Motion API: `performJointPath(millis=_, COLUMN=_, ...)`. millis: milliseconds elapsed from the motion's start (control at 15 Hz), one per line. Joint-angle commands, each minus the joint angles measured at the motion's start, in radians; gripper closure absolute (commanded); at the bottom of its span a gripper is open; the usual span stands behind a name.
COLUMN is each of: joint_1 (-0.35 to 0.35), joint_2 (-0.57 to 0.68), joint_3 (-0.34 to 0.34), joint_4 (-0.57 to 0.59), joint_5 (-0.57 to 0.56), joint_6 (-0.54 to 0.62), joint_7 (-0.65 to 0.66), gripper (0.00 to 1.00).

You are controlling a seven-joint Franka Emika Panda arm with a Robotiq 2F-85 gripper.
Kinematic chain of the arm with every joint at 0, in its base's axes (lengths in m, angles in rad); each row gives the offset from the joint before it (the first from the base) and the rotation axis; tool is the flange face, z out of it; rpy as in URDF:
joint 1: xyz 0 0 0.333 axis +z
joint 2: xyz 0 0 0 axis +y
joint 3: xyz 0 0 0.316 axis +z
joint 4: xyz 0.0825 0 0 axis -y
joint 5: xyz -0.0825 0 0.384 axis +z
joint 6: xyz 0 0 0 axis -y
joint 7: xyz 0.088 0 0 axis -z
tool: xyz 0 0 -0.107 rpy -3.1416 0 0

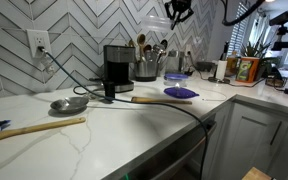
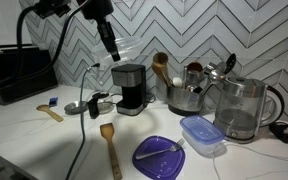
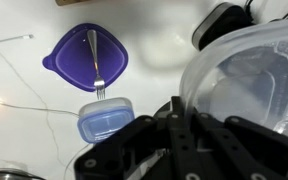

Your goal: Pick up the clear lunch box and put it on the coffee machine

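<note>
The robot's gripper should release the clear lunch box on the flat top of the black coffee machine (image 3: 258,68).
My gripper (image 2: 110,47) hangs in the air above the black coffee machine (image 2: 131,88), which stands against the tiled wall and also shows in an exterior view (image 1: 117,66). The gripper is shut on the rim of the clear lunch box (image 3: 246,88), which fills the right of the wrist view next to the black fingers (image 3: 176,112). In an exterior view the box is only a faint see-through shape beside the fingers (image 2: 125,50). In an exterior view the gripper (image 1: 179,10) sits at the top edge of the picture.
A purple plate with a fork (image 3: 88,55) and a blue-lidded container (image 3: 106,120) lie on the white counter below. A steel utensil crock (image 1: 144,66), a glass kettle (image 2: 242,108), a shallow steel dish (image 2: 187,97), a wooden spoon (image 2: 109,145) and a ladle (image 1: 69,103) are nearby.
</note>
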Motion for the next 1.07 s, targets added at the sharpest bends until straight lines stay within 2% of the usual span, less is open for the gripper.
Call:
performJointPath(millis=0, joint_1=0.021, joint_2=0.11, joint_3=0.027, joint_4=0.167, joint_5=0.033, joint_6=-0.069, joint_7=0.01, gripper=0.99)
performJointPath(millis=333, joint_1=0.054, joint_2=0.3, joint_3=0.055, joint_4=0.383, joint_5=0.027, joint_6=-0.11, joint_7=0.021, gripper=0.99)
performJointPath(millis=1000, joint_1=0.114, joint_2=0.672, joint_3=0.049, joint_4=0.833, joint_5=0.01, joint_6=-0.297, joint_7=0.001, gripper=0.99)
